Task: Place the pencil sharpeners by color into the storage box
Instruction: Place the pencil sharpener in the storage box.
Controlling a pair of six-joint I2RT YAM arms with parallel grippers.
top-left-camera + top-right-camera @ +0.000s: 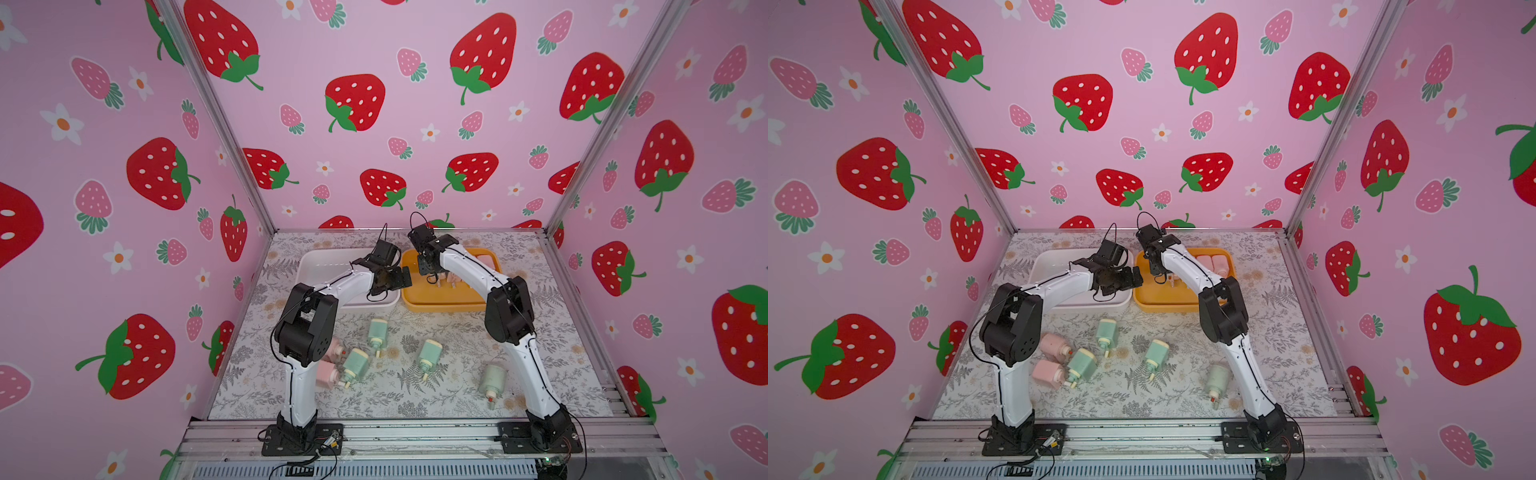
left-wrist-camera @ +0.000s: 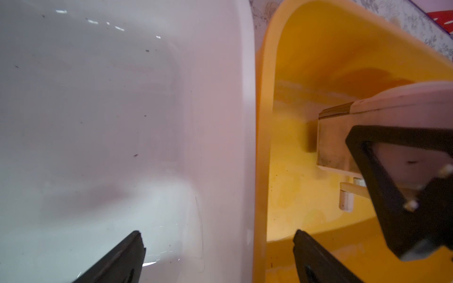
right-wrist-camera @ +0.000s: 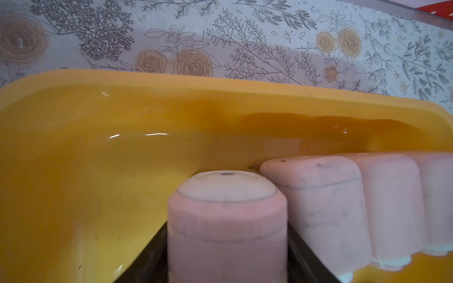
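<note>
My right gripper has the pink sharpener beside the row with its base tipped up. Next, I lay it flat, open and take hold again of its body (image 3: 227,252).
My right gripper (image 3: 226,235) is shut on a pale pink pencil sharpener (image 3: 226,215), held low inside the yellow storage box (image 1: 440,308), close beside a row of pink pencil sharpeners (image 3: 318,196) lying there. Those show in a top view as pink pencil sharpeners (image 1: 1212,264). My left gripper (image 2: 217,236) is open and holds nothing, hovering over the seam between the white storage box (image 1: 316,262) and the yellow one. On the mat lie several mint green pencil sharpeners (image 1: 377,332) (image 1: 430,353) (image 1: 356,365) (image 1: 492,380) and two pink ones (image 1: 1052,345) (image 1: 1047,372).
The white box (image 2: 122,122) and yellow box (image 2: 294,196) stand side by side at the back of the floral mat (image 1: 415,399). The left arm's elbow (image 1: 305,328) hangs over the two loose pink pencil sharpeners. Strawberry-patterned walls enclose three sides.
</note>
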